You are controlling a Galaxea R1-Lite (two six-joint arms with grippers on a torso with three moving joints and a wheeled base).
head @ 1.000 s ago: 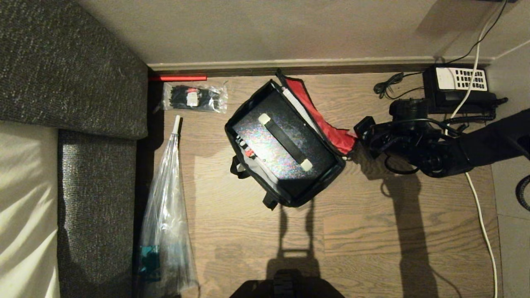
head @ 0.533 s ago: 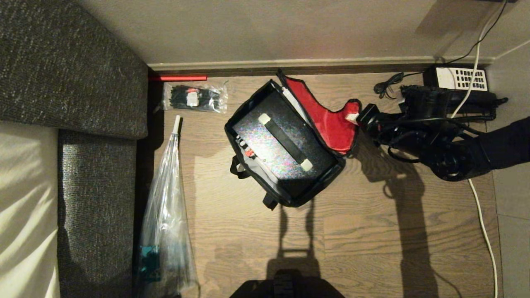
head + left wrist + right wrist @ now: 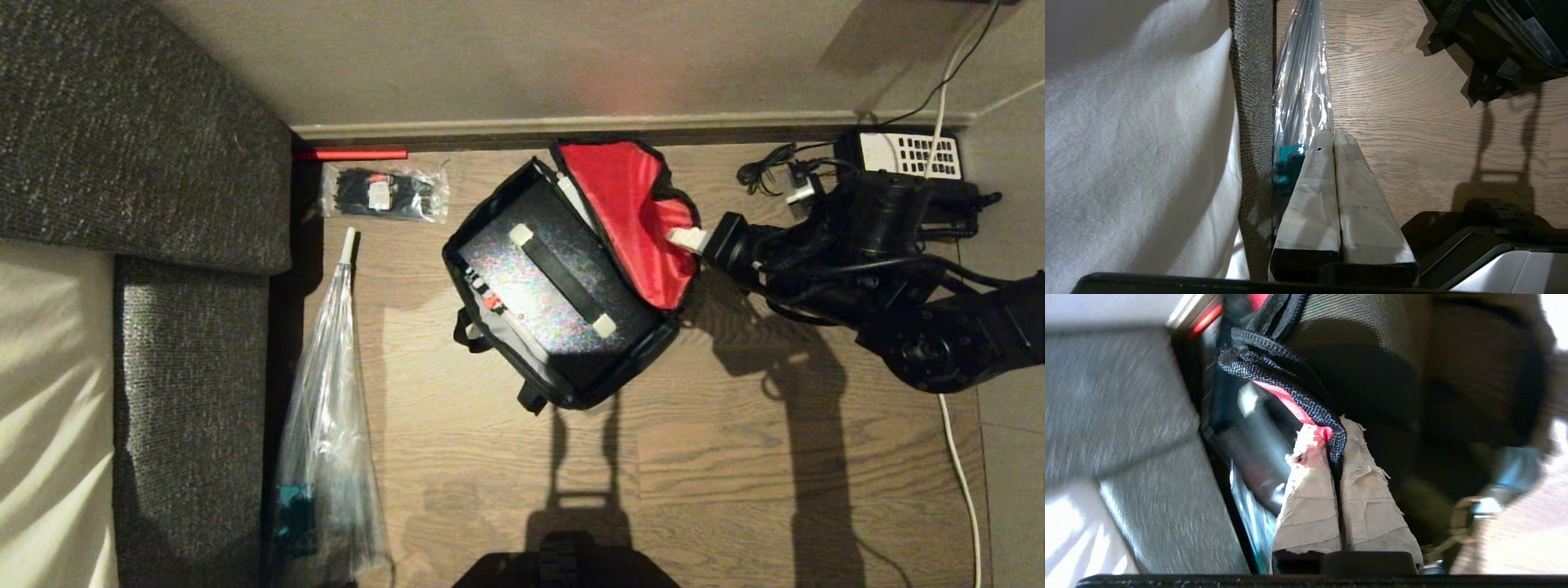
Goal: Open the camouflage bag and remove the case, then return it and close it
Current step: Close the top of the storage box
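Note:
My right gripper will let go of the red-lined lid folded down flat over the black case inside the camouflage bag (image 3: 571, 328) (image 3: 1256, 453).
The camouflage bag (image 3: 606, 386) stands open on the wood floor in the middle of the head view. Its red-lined lid (image 3: 627, 204) is raised on the side toward the right arm. Inside the bag lies the flat black case (image 3: 498, 273), with a black handle strap across its top. My right gripper (image 3: 691, 238) is shut on the lid's free edge. In the right wrist view its taped fingertips (image 3: 1327, 437) pinch the black edge binding (image 3: 1286, 377) and red lining. My left gripper (image 3: 1333, 132) is shut and empty, parked low beside the sofa, with a corner of the bag (image 3: 1506, 45) in view beyond it.
A grey sofa (image 3: 122, 131) fills the left side. A long clear umbrella (image 3: 326, 425) and a small clear packet of black parts (image 3: 384, 193) lie beside it. A black desk phone (image 3: 906, 155) and a white cable (image 3: 959, 474) sit at the right, behind the right arm.
The right gripper has pulled the lid's edge up and toward the back wall. The lid has unfolded, so much more of its red lining shows. The bag and case have stayed in place.

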